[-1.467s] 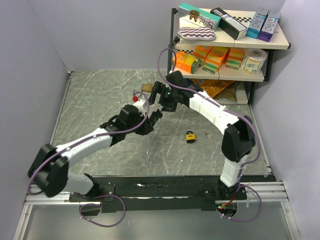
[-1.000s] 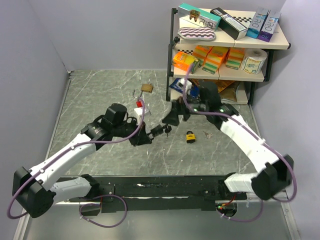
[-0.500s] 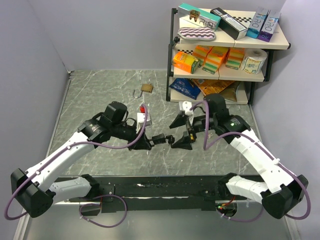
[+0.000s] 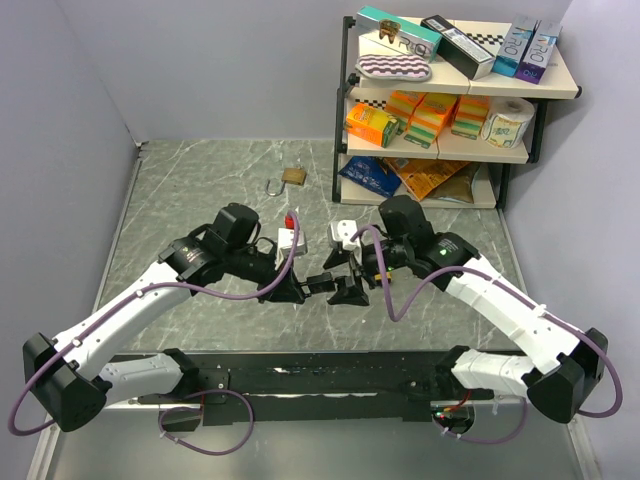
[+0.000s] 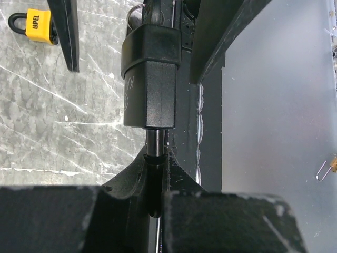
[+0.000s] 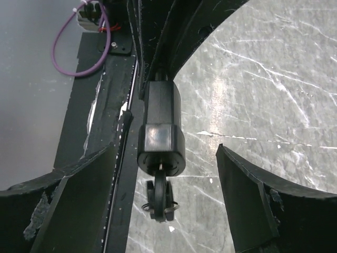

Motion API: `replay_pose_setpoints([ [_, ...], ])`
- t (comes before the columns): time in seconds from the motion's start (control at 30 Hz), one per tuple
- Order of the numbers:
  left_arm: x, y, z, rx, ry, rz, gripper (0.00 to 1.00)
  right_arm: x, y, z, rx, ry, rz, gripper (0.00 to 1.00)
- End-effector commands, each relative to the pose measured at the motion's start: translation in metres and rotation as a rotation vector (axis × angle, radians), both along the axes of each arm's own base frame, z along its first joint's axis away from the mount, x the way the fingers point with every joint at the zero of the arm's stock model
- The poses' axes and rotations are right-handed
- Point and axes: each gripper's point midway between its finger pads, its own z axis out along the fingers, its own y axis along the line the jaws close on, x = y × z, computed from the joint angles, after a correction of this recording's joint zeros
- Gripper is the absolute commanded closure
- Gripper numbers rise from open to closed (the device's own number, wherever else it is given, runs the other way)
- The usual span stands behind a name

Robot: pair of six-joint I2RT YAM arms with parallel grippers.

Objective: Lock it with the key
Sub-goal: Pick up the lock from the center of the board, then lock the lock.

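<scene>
My left gripper pinches the shackle at its collar, so my right gripper will hold the lock body while my left gripper takes the shackle nearer its bend (image 5: 155, 208).
My left gripper (image 4: 300, 288) is shut on the shackle of a black padlock (image 4: 322, 282) and holds it level above the table, body pointing right. In the left wrist view the shackle sits clamped between my fingers (image 5: 152, 179) and the lock body (image 5: 150, 79) points away. A black-headed key (image 6: 159, 197) with spare keys on a ring sticks out of the lock's (image 6: 160, 132) keyhole end. My right gripper (image 4: 345, 290) is open, with its fingers (image 6: 247, 200) either side of the key and not touching it.
A yellow padlock (image 5: 36, 26) lies on the marble table beyond the black one. A brass padlock (image 4: 292, 176) lies at the back. A shelf rack (image 4: 450, 90) of boxes stands at the back right. The black base rail (image 4: 330, 365) runs along the near edge.
Both arms came forward from the back of the table. My left gripper carried the black padlock with it. My right gripper swung round to face the key end and closed in on it.
</scene>
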Motion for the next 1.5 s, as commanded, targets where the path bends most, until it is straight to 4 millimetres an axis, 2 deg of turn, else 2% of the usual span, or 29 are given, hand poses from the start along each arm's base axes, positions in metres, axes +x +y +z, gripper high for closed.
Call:
replay_pose_setpoints([
  [0.0,0.002,-0.013,0.045,-0.137,-0.104,-0.051,0.99,0.006,0.013,0.018,0.045,-0.093,0.016,0.17],
  [0.27,0.003,-0.013,0.049,-0.144,-0.11,-0.043,0.99,0.005,0.018,0.016,0.045,-0.091,0.027,0.38],
  [0.3,0.003,-0.013,0.049,-0.144,-0.112,-0.04,0.99,0.004,0.019,0.016,0.046,-0.089,0.029,0.47],
  [0.37,0.003,-0.012,0.05,-0.146,-0.114,-0.036,0.99,0.003,0.019,0.017,0.052,-0.086,0.036,0.58],
  [0.4,0.003,-0.012,0.048,-0.142,-0.11,-0.033,0.99,0.003,0.019,0.018,0.051,-0.084,0.039,0.74],
  [0.47,0.005,-0.012,0.048,-0.14,-0.119,-0.024,0.99,0.002,0.02,0.019,0.054,-0.079,0.043,0.91],
  [0.5,0.007,-0.011,0.048,-0.136,-0.117,-0.013,0.96,0.002,0.02,0.02,0.056,-0.077,0.041,1.0],
  [0.57,0.012,-0.008,0.045,-0.116,-0.111,0.018,0.86,0.0,0.02,0.023,0.066,-0.062,0.045,1.0],
  [0.67,0.029,0.006,0.038,-0.092,-0.113,0.098,0.52,0.004,0.019,0.032,0.094,-0.012,0.013,1.0],
  [0.7,0.032,0.01,0.039,-0.103,-0.099,0.113,0.38,0.004,0.019,0.035,0.109,0.008,0.016,1.0],
  [0.77,0.045,0.027,0.036,-0.115,-0.071,0.19,0.32,0.011,0.018,0.048,0.142,0.061,-0.02,1.0],
  [0.8,0.045,0.031,0.038,-0.131,-0.064,0.19,0.3,0.011,0.018,0.052,0.151,0.083,-0.022,1.0],
  [0.9,0.044,0.04,0.036,-0.135,-0.072,0.19,0.29,0.007,0.017,0.064,0.182,0.171,-0.026,1.0],
  [0.97,0.035,0.039,0.04,-0.163,-0.087,0.146,0.28,0.005,0.019,0.068,0.2,0.188,-0.007,1.0],
  [1.1,0.029,0.035,0.048,-0.226,-0.083,0.128,0.26,0.002,0.02,0.071,0.211,0.22,0.004,1.0],
  [1.47,0.025,0.02,0.046,-0.218,-0.067,0.094,0.34,0.001,0.023,0.075,0.221,0.234,0.029,1.0],
])
